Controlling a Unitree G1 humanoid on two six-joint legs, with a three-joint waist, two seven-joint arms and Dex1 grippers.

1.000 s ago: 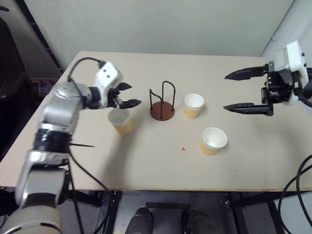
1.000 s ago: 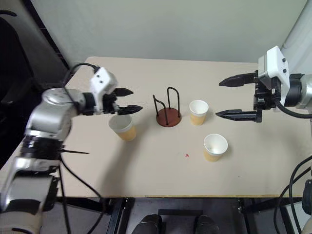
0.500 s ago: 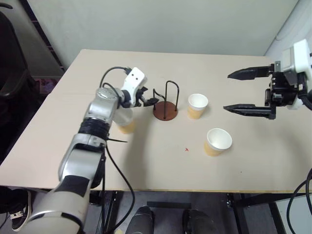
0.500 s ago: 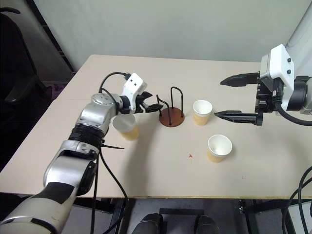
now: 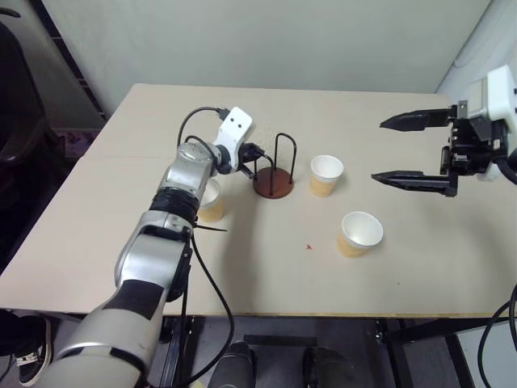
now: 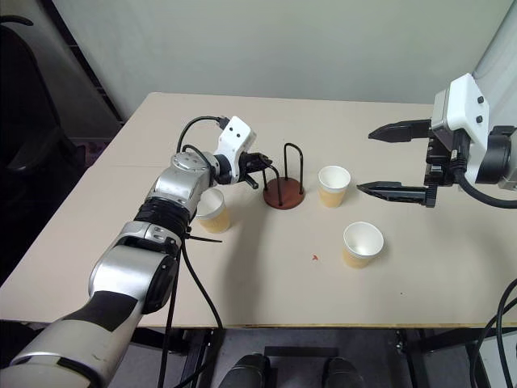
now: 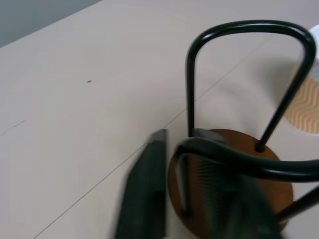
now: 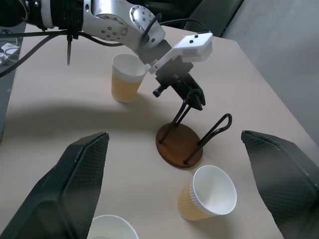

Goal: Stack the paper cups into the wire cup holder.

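The robot's right gripper will grip the near-side rim [image 5: 365, 246] [image 8: 92, 225] of the paper cup closest to the front edge of the table, with one finger inside the cup.
The wire cup holder [image 5: 273, 184], a reddish-brown disc with two black wire loops, stands mid-table. My left gripper [image 5: 257, 153] is shut on the top of the loop nearest it; the left wrist view shows a blurred finger [image 7: 147, 184] beside that wire. One paper cup [image 5: 208, 200] stands upright left of the holder, partly hidden by my left arm. A second cup [image 5: 325, 175] stands just right of the holder, and a third [image 5: 359, 233] is nearer the front. My right gripper [image 5: 377, 150] hangs wide open above the table's right side, holding nothing.
The table [image 5: 242, 267] is pale wood with open surface along the front and left. A black cable [image 5: 198, 121] loops off my left wrist. A dark chair [image 5: 24, 97] stands off the table's left edge.
My left gripper moved right, past the left cup, to the holder and shut on its nearer wire loop. My right gripper stayed open in place.
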